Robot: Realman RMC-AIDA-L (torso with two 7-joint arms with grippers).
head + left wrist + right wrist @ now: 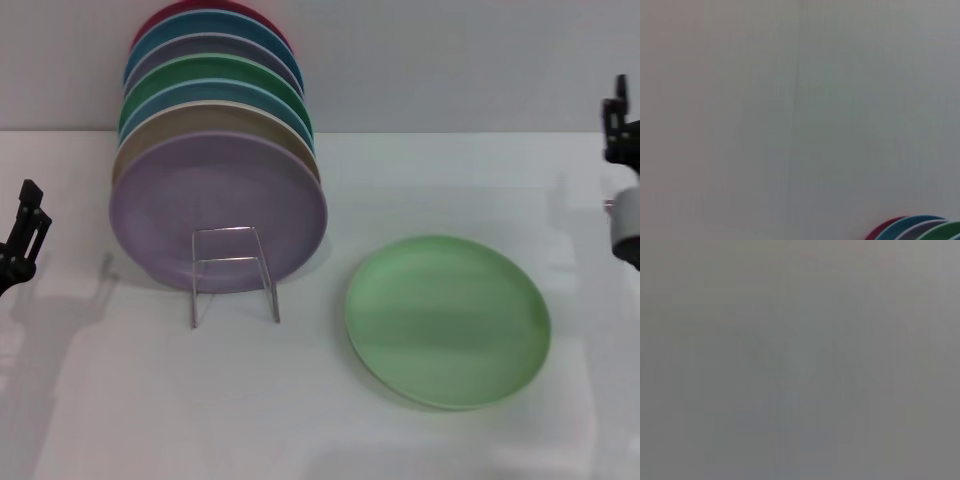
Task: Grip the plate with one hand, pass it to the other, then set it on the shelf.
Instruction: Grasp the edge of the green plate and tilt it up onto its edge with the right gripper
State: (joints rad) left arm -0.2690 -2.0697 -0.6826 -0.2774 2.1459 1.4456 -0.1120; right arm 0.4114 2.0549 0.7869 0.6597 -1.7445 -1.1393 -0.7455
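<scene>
The robot's right gripper will close on the rim of the light pastel-green plate [534, 287], at the side farthest from the silver wire rack.
The light pastel-green plate [447, 319] lies flat on the white table, right of centre in the head view. The silver wire rack [234, 268] stands to its left, its front loop free. My left gripper [24, 237] is at the far left edge, well away from the plate. My right gripper [620, 118] is at the far right edge, raised, apart from the plate. Neither holds anything that I can see. The right wrist view shows only a plain grey surface.
Several upright plates fill the rack behind the loop, a lilac plate [218, 212] in front and a darker green plate [215, 75] further back. Their top rims [917, 229] show in the left wrist view. A grey wall stands behind.
</scene>
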